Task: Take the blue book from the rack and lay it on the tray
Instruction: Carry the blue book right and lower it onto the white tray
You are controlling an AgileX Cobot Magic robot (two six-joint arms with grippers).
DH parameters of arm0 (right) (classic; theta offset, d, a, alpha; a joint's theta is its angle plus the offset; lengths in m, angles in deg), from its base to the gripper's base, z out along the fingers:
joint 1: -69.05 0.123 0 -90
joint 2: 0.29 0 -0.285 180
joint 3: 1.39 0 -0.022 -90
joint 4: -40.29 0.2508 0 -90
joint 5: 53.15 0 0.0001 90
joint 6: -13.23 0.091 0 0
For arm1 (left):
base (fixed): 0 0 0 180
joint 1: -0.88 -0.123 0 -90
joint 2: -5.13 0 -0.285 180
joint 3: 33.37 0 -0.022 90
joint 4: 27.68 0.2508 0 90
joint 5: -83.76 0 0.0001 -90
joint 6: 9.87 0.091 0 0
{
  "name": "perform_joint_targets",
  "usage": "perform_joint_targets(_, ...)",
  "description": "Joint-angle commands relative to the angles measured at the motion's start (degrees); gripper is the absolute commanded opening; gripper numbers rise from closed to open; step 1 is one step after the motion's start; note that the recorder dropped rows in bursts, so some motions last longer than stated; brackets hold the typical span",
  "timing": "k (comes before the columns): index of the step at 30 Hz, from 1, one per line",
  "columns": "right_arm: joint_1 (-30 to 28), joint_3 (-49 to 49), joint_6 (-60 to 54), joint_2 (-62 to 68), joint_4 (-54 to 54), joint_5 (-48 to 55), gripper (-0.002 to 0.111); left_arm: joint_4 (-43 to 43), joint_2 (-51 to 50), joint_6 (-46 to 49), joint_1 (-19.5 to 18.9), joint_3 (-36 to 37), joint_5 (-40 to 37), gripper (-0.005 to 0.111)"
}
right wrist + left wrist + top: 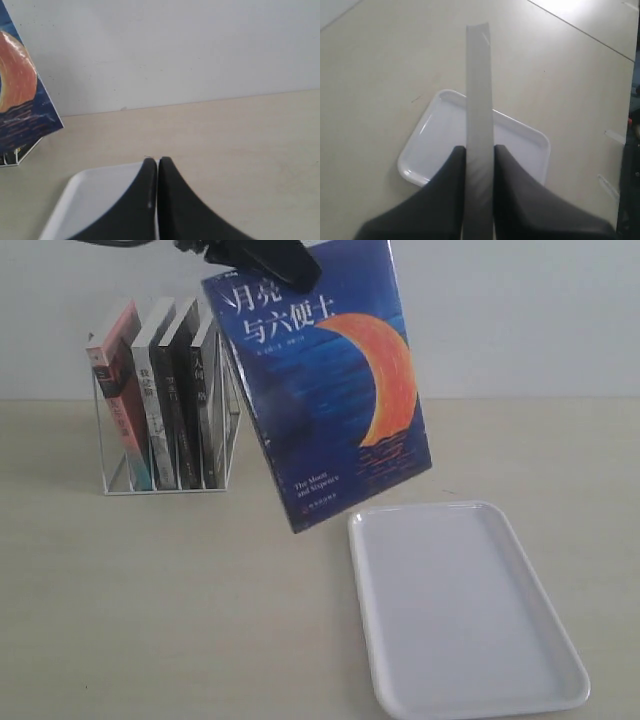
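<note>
My left gripper has the blue book to place. It will let go of the book over the middle of the white tray (457,588) (476,141), inside the tray's raised rim.
The blue book (325,390), deep blue with an orange crescent moon, hangs tilted in the air between the rack (165,455) and the tray (460,610). My left gripper (255,255) is shut on its top edge. In the left wrist view the book's grey page edge (479,100) runs between the two black fingers (447,185), with the white tray (435,135) on the table below. My right gripper (158,161) is shut with nothing in it, held back from the tray (95,195). A corner of the book (22,95) shows in the right wrist view too.
Several books stay upright in the white wire rack at the left, a pink-red-spined one (115,390) outermost and dark ones (180,390) beside it. The beige table (150,600) meets a pale wall behind. Dark equipment (632,125) stands at the table's edge in the left wrist view.
</note>
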Motion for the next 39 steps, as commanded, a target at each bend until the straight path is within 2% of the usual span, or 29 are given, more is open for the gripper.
perform_joint_targets(1,-0.2,0.1,-0.1,-0.3,-0.1,-0.7,0.000,-2.1,-2.4,-0.2,1.9,-0.3,1.1,0.005)
perform_joint_targets(17,-0.2,0.1,-0.1,-0.3,-0.1,-0.3,0.000,-3.1,-9.6,0.0,10.8,-0.3,1.1,0.005)
perform_joint_targets(22,-0.2,0.1,-0.1,-0.3,-0.1,-0.3,0.000,-8.1,-11.8,3.1,11.4,-0.3,1.1,0.005)
perform_joint_targets(39,-0.2,0.1,-0.2,-0.3,-0.1,-0.3,0.000,-12.6,-17.0,9.8,12.1,-0.3,1.1,0.005)
